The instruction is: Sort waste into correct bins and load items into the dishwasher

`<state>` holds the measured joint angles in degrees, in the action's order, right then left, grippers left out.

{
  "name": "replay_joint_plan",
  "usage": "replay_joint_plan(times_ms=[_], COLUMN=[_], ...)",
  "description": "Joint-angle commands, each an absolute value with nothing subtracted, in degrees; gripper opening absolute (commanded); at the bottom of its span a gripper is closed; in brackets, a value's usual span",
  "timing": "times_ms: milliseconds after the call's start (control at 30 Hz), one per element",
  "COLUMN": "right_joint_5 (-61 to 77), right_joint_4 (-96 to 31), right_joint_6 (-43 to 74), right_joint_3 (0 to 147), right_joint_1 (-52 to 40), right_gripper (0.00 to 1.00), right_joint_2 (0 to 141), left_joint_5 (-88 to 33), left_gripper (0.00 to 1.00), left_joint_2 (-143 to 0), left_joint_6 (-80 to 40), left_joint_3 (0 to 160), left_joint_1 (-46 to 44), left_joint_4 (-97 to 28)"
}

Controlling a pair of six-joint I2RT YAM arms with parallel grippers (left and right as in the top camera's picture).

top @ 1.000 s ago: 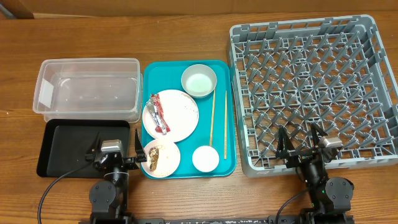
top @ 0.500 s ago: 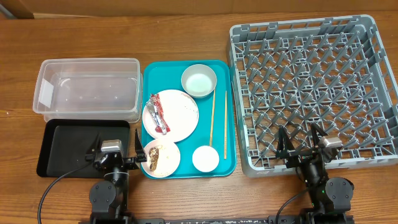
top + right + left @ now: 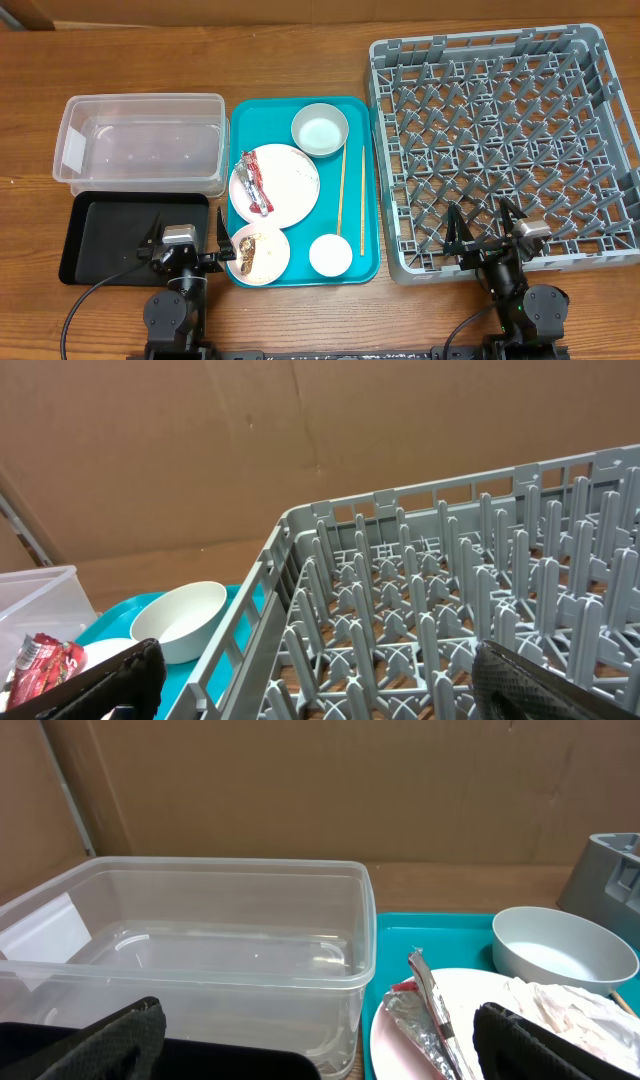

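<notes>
The small white cup is next for my left gripper, which should go to it and close on the cup's rim (image 3: 312, 258) beside the small bowl of brown scraps.
On the teal tray (image 3: 370, 200) a large white plate (image 3: 290, 185) carries a crumpled red-and-white wrapper (image 3: 254, 182), which also shows in the left wrist view (image 3: 425, 1015). A small bowl (image 3: 262, 254) holds brown scraps. A pale bowl (image 3: 320, 130) sits at the tray's back, a small white cup (image 3: 330, 254) at its front, and two chopsticks (image 3: 343, 195) lie along its right side. The clear tub (image 3: 140, 140) and black tray (image 3: 120, 235) sit left. The grey dish rack (image 3: 505, 140) is right. My left gripper (image 3: 185, 243) is open over the black tray's near right corner. My right gripper (image 3: 487, 232) is open over the rack's front edge.
The bare wooden table (image 3: 300, 320) runs along the front, where both arm bases (image 3: 176, 315) stand. A brown cardboard wall (image 3: 320, 780) closes the far side behind the tub and rack. The napkin (image 3: 560, 1005) lies on the plate in the left wrist view.
</notes>
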<state>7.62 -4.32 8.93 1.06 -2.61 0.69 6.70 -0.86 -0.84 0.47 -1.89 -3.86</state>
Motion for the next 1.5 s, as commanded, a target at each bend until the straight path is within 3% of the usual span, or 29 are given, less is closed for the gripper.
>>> replay_joint_plan(times_ms=[0,1333,1467], right_joint_5=[7.6,7.6,6.7], right_joint_4=[-4.0,-4.0,-4.1], right_joint_6=[8.6,8.6,8.6], right_joint_3=[0.5,0.5,0.5], right_joint_1=[-2.2,-2.2,-2.2], right_gripper=[1.0,1.0,1.0], right_joint_2=[0.4,0.4,0.4], left_joint_5=[7.0,7.0,1.2], left_gripper=[1.0,1.0,1.0], left_joint_2=[-0.3,-0.3,-0.3], left_joint_6=[0.4,0.4,-2.1], left_joint_3=[0.3,0.3,0.3], left_joint_1=[-2.0,-2.0,-2.0], left_joint_4=[-3.8,-3.8,-4.1])
